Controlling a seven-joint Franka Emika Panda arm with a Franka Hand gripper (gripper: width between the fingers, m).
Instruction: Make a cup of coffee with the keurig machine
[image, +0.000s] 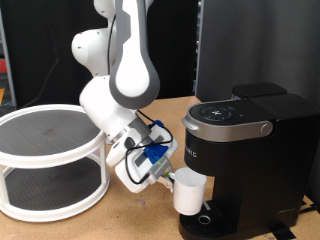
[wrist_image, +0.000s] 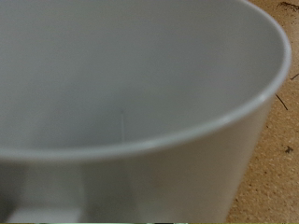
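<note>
Next, my gripper lets go of the white cup on the round drip tray of the black keurig machine (image: 205, 223).
The white cup (image: 189, 193) is upright under the brew head of the black keurig machine (image: 245, 140), just over its round drip tray (image: 207, 224). My gripper (image: 170, 180) reaches in from the exterior view's left and is shut on the cup's handle. In the wrist view the cup (wrist_image: 131, 84) fills almost the whole picture. Its white inside looks empty, and my fingers do not show there. The machine's silver-grey lid handle (image: 232, 127) is down.
A white two-tier round rack (image: 45, 160) with mesh shelves stands on the wooden table (image: 130, 215) at the exterior view's left. A dark panel (image: 255, 45) rises behind the machine. My arm's white links lean over the table's middle.
</note>
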